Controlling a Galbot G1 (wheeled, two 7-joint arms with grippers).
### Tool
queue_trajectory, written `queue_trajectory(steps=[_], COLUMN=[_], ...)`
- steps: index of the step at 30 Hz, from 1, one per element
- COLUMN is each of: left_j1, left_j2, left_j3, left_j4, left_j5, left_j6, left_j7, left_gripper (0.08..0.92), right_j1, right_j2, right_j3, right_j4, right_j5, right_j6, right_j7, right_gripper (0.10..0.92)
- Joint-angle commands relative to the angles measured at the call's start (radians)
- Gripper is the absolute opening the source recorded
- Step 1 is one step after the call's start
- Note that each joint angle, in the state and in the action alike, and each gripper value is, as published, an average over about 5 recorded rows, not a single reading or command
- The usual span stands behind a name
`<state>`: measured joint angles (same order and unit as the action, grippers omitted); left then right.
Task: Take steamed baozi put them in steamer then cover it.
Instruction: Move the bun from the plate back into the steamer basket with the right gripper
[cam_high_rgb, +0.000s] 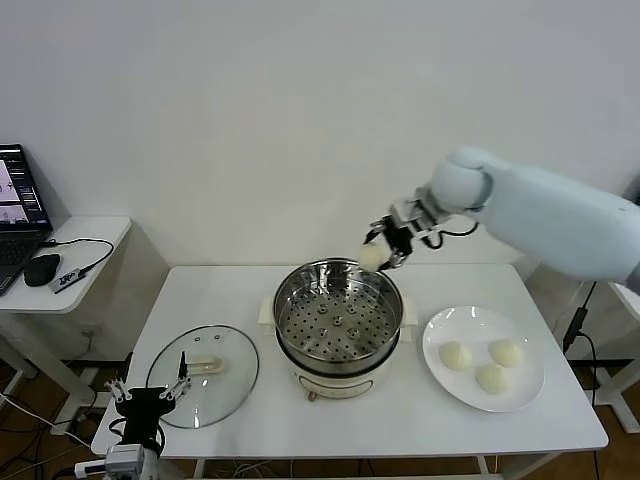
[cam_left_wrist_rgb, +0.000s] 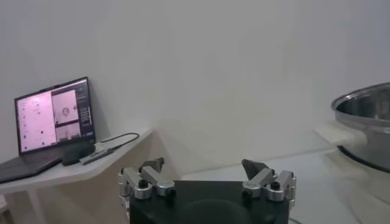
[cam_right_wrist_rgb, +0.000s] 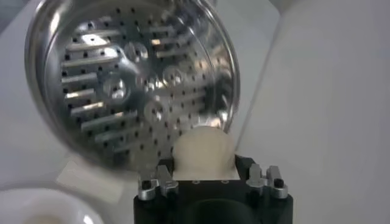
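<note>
Next, my right gripper releases the baozi on the steamer's perforated bottom (cam_high_rgb: 333, 288) (cam_right_wrist_rgb: 195, 106), between its raised bumps and the steamer's far rim.
My right gripper (cam_high_rgb: 383, 250) is shut on one cream-white baozi (cam_high_rgb: 372, 257) and holds it in the air above the far right rim of the steel steamer (cam_high_rgb: 339, 322). In the right wrist view the baozi (cam_right_wrist_rgb: 203, 152) sits between the jaws with the empty perforated basket (cam_right_wrist_rgb: 131, 79) below it. Three more baozi (cam_high_rgb: 456, 355) (cam_high_rgb: 507, 352) (cam_high_rgb: 491, 378) lie on the white plate (cam_high_rgb: 440, 326) to the right. The glass cover (cam_high_rgb: 203, 375) with its cream handle lies flat on the table at the left. My left gripper (cam_high_rgb: 148, 396) is open and empty, raised at the front left.
A side table (cam_high_rgb: 95, 232) at the far left carries a laptop (cam_high_rgb: 20, 215), a mouse and a cable. The laptop (cam_left_wrist_rgb: 53, 119) also shows in the left wrist view, with the steamer's rim (cam_left_wrist_rgb: 365, 109) at the side. A white wall stands behind the table.
</note>
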<state>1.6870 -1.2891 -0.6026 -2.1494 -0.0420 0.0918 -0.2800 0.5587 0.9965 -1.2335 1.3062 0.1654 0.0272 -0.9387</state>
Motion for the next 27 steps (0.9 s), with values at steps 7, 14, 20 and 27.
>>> queue_trajectory(steps=[7, 14, 20, 27], left_j1=[-0.005, -0.011, -0.011, -0.009], left_j2=[-0.021, -0.024, -0.023, -0.026], left_j3=[-0.012, -0.013, -0.013, -0.012], left_j4=[0.015, 0.023, 0.023, 0.019], left_j5=[0.0, 0.003, 0.005, 0.006], left_j6=[-0.001, -0.002, -0.003, -0.003], left_j7=[0.001, 0.002, 0.001, 0.001], left_gripper=[0.823, 0.823, 0.823, 0.823], right_j1=[-0.107, -0.165, -0.198, -0.207], right_j2=[0.13, 0.14, 0.154, 0.175], right_j3=[-0.052, -0.003, 0.037, 0.056], right_j4=[-0.102, -0.154, -0.193, -0.232], right_j5=[-0.351, -0.466, -0.533, -0.574], right_j6=[0.306, 0.386, 0.436, 0.465], right_j7=[0.116, 0.155, 0.195, 0.21], right_gripper=[0.628, 0.628, 0.628, 0.635])
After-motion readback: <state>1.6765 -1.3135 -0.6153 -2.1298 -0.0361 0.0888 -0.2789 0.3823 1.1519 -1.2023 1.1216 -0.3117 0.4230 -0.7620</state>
